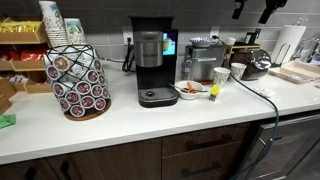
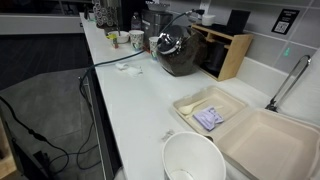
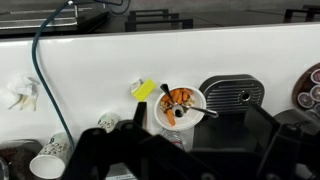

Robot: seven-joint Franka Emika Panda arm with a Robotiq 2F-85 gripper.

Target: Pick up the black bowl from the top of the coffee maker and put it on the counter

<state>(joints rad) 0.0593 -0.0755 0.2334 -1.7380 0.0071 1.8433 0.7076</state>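
Note:
Next, I will grip the black bowl on the coffee maker by the bowl's rim [image 1: 171,18] nearest the boxy steel machine.
The coffee maker [image 1: 150,65] stands mid-counter against the wall. The white bowl [image 1: 150,21] stands on the counter beside it. The white counter [image 1: 150,125] runs the full width and also shows in the other exterior view [image 2: 130,100] and the wrist view [image 3: 90,70]. My gripper [image 1: 255,10] hangs high at the top edge, right of the coffee maker and above the jar, well apart from the bowl. Its fingers [image 3: 200,140] look spread and empty. In the wrist view the dark mass at the bottom does not hide the bowl.
A boxy steel machine [image 1: 205,55] stands next to the coffee maker. Nearby are a white food bowl [image 3: 180,103], paper cup [image 1: 220,75], jar [image 1: 255,65], pod carousel [image 1: 78,80], cable [image 2: 110,65] and foam clamshell [image 2: 250,130].

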